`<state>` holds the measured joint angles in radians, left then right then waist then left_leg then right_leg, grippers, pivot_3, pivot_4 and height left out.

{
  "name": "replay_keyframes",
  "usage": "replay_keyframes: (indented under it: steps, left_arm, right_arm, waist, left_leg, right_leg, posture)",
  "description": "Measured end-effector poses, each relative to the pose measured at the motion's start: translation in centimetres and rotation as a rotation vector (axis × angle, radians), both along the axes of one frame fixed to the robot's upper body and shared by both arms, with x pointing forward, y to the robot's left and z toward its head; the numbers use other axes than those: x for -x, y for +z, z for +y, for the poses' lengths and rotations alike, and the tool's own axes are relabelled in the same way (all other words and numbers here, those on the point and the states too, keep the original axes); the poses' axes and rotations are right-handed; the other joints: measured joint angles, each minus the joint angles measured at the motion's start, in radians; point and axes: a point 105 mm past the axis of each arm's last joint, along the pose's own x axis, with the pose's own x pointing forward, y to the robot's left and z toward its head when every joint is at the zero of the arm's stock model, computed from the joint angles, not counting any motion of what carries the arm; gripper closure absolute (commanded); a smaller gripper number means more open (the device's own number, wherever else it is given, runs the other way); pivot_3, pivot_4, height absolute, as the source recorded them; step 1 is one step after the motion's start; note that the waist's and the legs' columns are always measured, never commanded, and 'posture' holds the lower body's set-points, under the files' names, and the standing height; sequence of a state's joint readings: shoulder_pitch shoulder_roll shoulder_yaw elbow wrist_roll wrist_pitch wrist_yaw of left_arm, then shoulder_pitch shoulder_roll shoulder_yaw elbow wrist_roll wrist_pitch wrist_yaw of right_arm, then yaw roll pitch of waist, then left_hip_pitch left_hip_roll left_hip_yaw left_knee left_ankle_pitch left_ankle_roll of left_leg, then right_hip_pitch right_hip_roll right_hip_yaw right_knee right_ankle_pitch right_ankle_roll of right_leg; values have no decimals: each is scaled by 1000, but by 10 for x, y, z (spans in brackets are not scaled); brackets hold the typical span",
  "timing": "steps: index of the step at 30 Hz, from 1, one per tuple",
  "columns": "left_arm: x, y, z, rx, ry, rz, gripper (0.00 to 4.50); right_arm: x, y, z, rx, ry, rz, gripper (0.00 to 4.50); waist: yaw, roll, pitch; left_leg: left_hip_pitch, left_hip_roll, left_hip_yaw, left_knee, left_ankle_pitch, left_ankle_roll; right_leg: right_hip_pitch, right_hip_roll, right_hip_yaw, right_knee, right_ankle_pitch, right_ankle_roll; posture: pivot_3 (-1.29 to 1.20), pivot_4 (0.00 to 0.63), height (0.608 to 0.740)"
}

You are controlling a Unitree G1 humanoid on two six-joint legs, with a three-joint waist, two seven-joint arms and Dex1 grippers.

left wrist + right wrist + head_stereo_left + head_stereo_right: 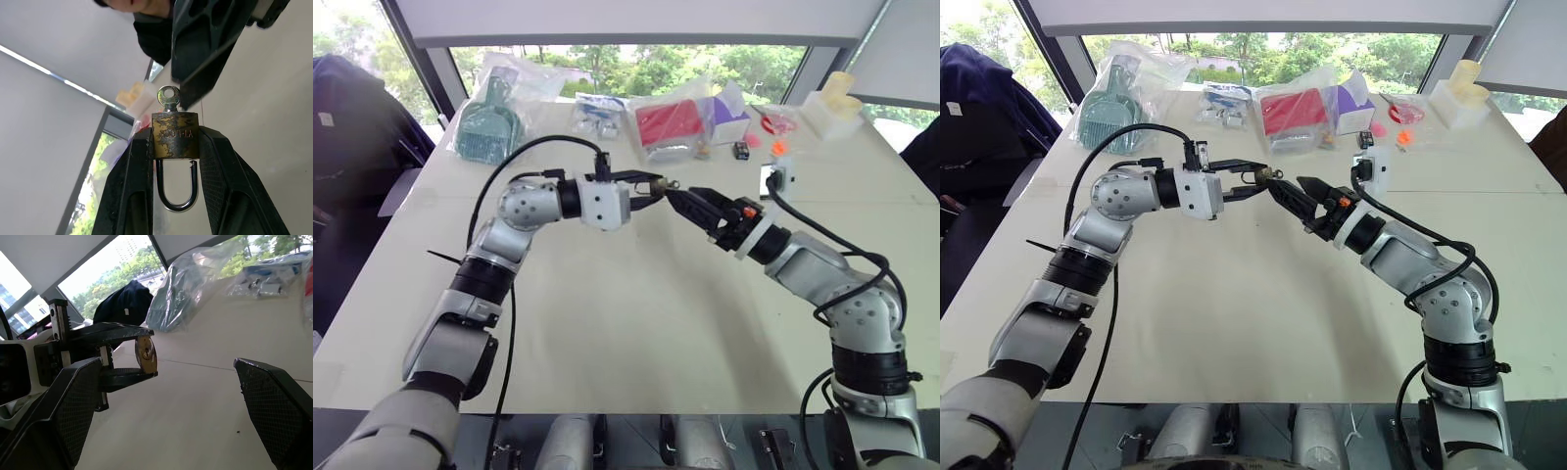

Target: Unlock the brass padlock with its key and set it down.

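My right gripper will reach past the key and take the padlock's body [175, 135] from my left gripper, since the shackle's free leg shows that the padlock is open.
The brass padlock [174, 135] is clamped by its body between the two fingers of my shut left gripper [653, 188], held above the table's middle. The key [168, 97] sits in the keyhole with its round head sticking out. The silvery shackle [177, 188] hangs between the fingers, and one of its legs stands free of the lock body. My right gripper [679, 199] is open, its black fingers [205, 44] right beside the key head but not closed on it. From the right wrist view the padlock [146, 354] shows end-on between the left fingers.
Along the table's far edge lie a bagged green item [489, 127], a bagged red packet [668, 122], a purple box [729, 116], a small black box [741, 150], orange bits [778, 147] and a white block [830, 108]. A dark jacket [352, 117] hangs at the left. A person [146, 10] stands beyond.
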<state>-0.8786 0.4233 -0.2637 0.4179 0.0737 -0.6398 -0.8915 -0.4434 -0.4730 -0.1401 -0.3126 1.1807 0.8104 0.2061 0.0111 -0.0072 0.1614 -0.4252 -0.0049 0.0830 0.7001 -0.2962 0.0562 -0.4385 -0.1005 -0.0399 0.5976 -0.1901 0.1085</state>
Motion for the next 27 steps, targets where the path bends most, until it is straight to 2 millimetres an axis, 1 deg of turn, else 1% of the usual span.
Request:
replay_keyframes:
  steps: [9, 10, 11, 14, 15, 16, 17, 21, 23, 24, 27]
  left_arm:
    - [9, 3, -4, -12, -47, -50, 3792]
    - [10, 4, -5, -11, -51, -54, 3792]
    - [10, 4, -5, -10, -53, -55, 3792]
    - [10, 3, -6, -15, -55, -53, 3792]
    - [11, 1, -6, -20, -57, -50, 3792]
    - [11, -1, -6, -23, -55, -44, 3792]
    - [10, -2, -5, -27, -51, -38, 3792]
    - [10, -4, -4, -32, -51, -33, 3792]
    - [10, -4, -4, -34, -52, -27, 2760]
    - [11, -4, -5, -36, -63, -20, 2370]
    - [12, -5, -6, -44, -72, 0, 938]
  right_arm:
    - [-3, -5, 5, 0, 32, 34, 38]
    - [-3, -6, 5, 5, 33, 34, 551]
    - [-3, -6, 6, 6, 34, 36, 844]
    - [-2, -5, 10, -5, 56, 36, 2384]
    - [-1, -4, 13, -9, 68, 33, 3003]
    - [0, -4, 15, -11, 79, 34, 3518]
    - [1, -4, 18, -10, 92, 34, 3912]
    - [1, -5, 19, -5, 93, 37, 3912]
    - [1, -6, 19, -2, 92, 38, 3952]
    - [0, -7, 17, 0, 77, 43, 3952]
    - [-5, -10, 12, 6, 42, 58, 3952]
  waist:
    - [0, 0, 0]
    - [0, 0, 0]
    - [0, 0, 0]
    - [-1, 0, 0]
    - [-1, 0, 0]
    - [-1, 0, 0]
    - [-1, 0, 0]
    - [1, 0, 0]
    - [0, 0, 0]
    - [0, 0, 0]
    - [0, 0, 0]
  left_leg:
    - [0, 0, 0, 0, 0, 0]
    - [0, 0, 0, 0, 0, 0]
    - [0, 0, 0, 0, 0, 0]
    - [0, 0, 0, 0, 0, 0]
    - [0, 0, 0, 0, 0, 0]
    - [0, 0, 0, 0, 0, 0]
    - [0, 0, 0, 0, 0, 0]
    - [0, 0, 0, 0, 0, 0]
    - [0, 0, 0, 0, 0, 0]
    - [0, 0, 0, 0, 0, 0]
    - [0, 0, 0, 0, 0, 0]
  right_leg:
    - [0, 0, 0, 0, 0, 0]
    - [0, 0, 0, 0, 0, 0]
    - [0, 0, 0, 0, 0, 0]
    - [0, 0, 0, 0, 0, 0]
    - [0, 0, 0, 0, 0, 0]
    - [0, 0, 0, 0, 0, 0]
    - [0, 0, 0, 0, 0, 0]
    - [0, 0, 0, 0, 0, 0]
    - [0, 0, 0, 0, 0, 0]
    - [0, 0, 0, 0, 0, 0]
    - [0, 0, 0, 0, 0, 0]
  posture:
    - [0, 150, 740]
    - [0, 150, 740]
    - [0, 150, 740]
    - [0, 150, 740]
    - [0, 150, 740]
    - [0, 150, 740]
    - [0, 150, 740]
    - [0, 150, 740]
    - [0, 150, 740]
    - [0, 150, 740]
    - [0, 150, 740]
